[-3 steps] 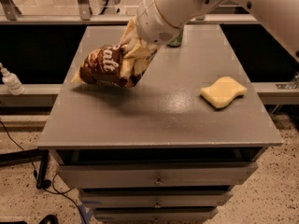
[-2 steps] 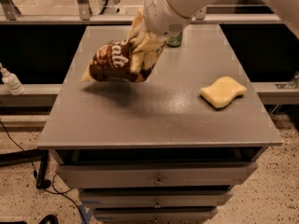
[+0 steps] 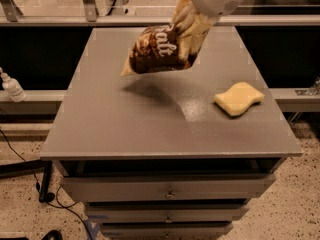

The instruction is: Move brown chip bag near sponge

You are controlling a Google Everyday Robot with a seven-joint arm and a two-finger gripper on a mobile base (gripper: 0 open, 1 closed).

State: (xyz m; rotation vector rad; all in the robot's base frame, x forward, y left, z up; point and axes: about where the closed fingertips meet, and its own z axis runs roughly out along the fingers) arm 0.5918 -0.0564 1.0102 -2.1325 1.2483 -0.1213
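Next, the gripper releases the brown chip bag, still hanging above the table's middle, on the grey table (image 3: pixel 222 58) just behind the yellow sponge.
The brown chip bag (image 3: pixel 159 50), dark brown with tan ends and white lettering, hangs tilted in the air above the middle of the grey table (image 3: pixel 125 119). My gripper (image 3: pixel 192 21) is shut on the bag's upper right end, under the white arm at the top of the view. The bag casts a shadow on the tabletop below it. The pale yellow sponge (image 3: pixel 239 98) lies flat near the table's right edge, to the right of and below the bag, apart from it.
The table has drawers (image 3: pixel 170 189) at its front. A white bottle (image 3: pixel 11 86) stands on a ledge at the left. Rails and dark panels run behind the table. A speckled floor with cables shows at the lower left.
The gripper has lifted the chip bag higher and carried it to the right, from the table's left side toward the middle. The sponge has not moved.
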